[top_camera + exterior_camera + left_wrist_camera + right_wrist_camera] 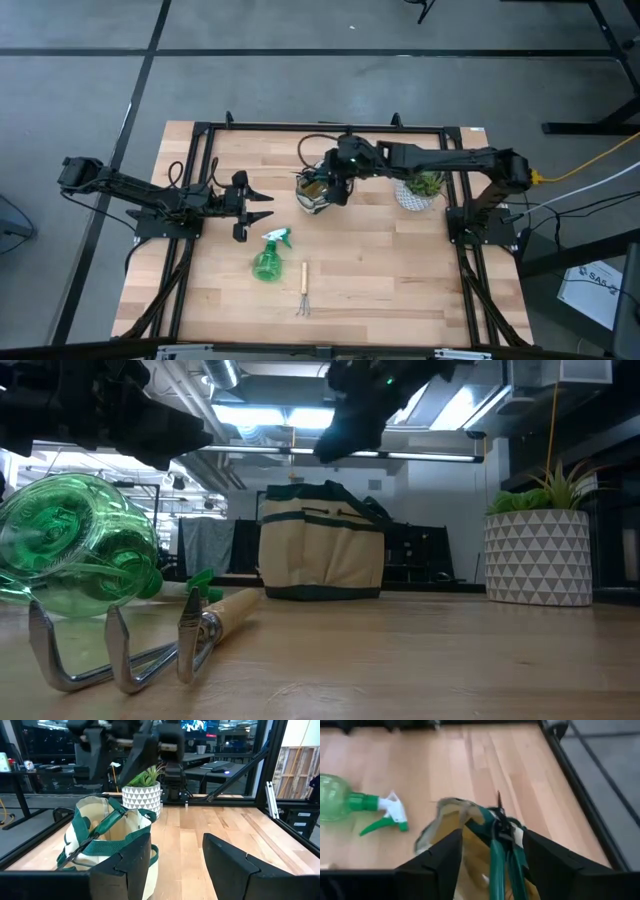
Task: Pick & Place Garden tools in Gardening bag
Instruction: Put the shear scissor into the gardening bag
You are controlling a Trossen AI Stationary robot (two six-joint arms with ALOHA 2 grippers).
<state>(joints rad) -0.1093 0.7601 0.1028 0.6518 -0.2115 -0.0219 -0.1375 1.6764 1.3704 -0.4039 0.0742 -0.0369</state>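
Observation:
Shears' blades overhang the gardening bag's rim; next my right gripper should grab the green handles point(498, 866), lift, and tip the blades down inside.
The beige gardening bag point(314, 192) with green trim stands upright on its base at the table's middle; it also shows in the low view point(322, 542) and the left wrist view point(107, 832). My right gripper point(492, 865) is open and hovers above the bag's mouth, with the shears' green handles point(500, 845) below its fingers. My left gripper point(177, 865) is open and empty, left of the bag point(256, 207). The green spray bottle point(268, 258) lies on its side in front of the bag. The wooden-handled rake point(303, 291) lies near it. The trowel does not show, and the shears lie across the bag's mouth with their blades over its rim.
A leafy plant in a white patterned pot point(420, 191) stands right of the bag, under my right arm. A black frame point(200, 130) runs around the table's edges. Bare wood lies at the near right point(400, 280).

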